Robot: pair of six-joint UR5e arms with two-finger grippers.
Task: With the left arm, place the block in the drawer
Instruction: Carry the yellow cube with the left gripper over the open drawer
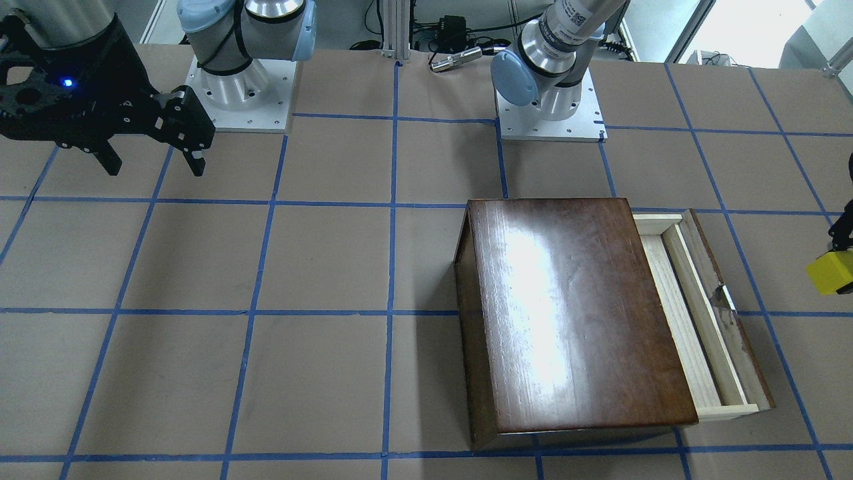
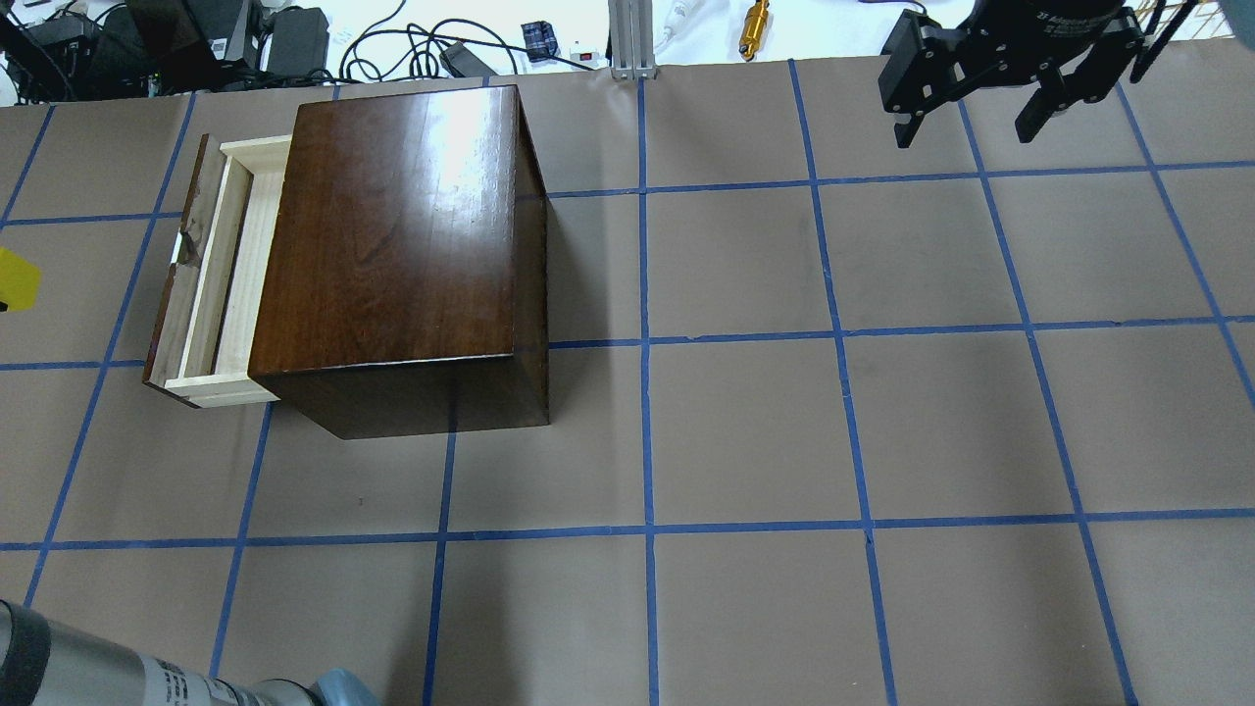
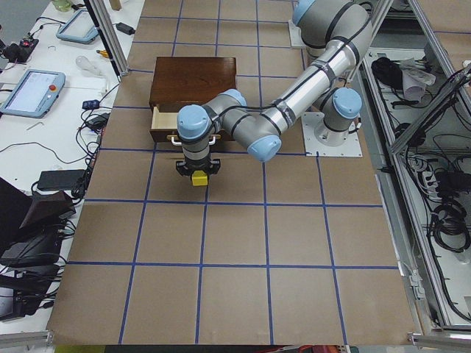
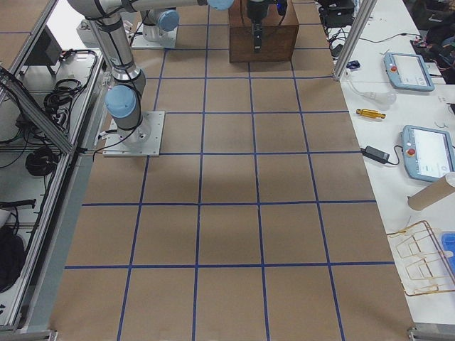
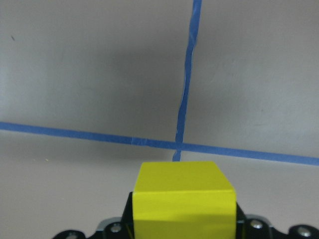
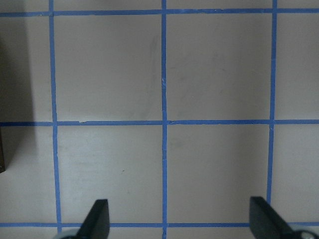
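The yellow block will leave my left gripper midway [image 1: 680, 305] along the drawer's pale wood tray, beside the dark-brown cabinet's edge.
My left gripper [image 3: 198, 173] is shut on the small yellow block [image 5: 183, 204] and holds it above the table over a blue tape crossing. The block also shows at the right edge of the front view [image 1: 830, 272] and the left edge of the overhead view [image 2: 14, 279]. It is beyond the drawer's front panel and apart from it. The drawer [image 2: 224, 275] of the dark-brown cabinet [image 2: 392, 226] is pulled part way open, and its pale wood tray [image 1: 686, 313] looks empty. My right gripper [image 2: 963, 135] is open and empty, far from the cabinet.
The brown table has a grid of blue tape [image 2: 643, 343]. The arm bases [image 1: 550, 107] stand at the robot side. Cables and small tools [image 2: 755, 18] lie past the table's far edge. Tablets [image 3: 33, 92] lie on a side bench.
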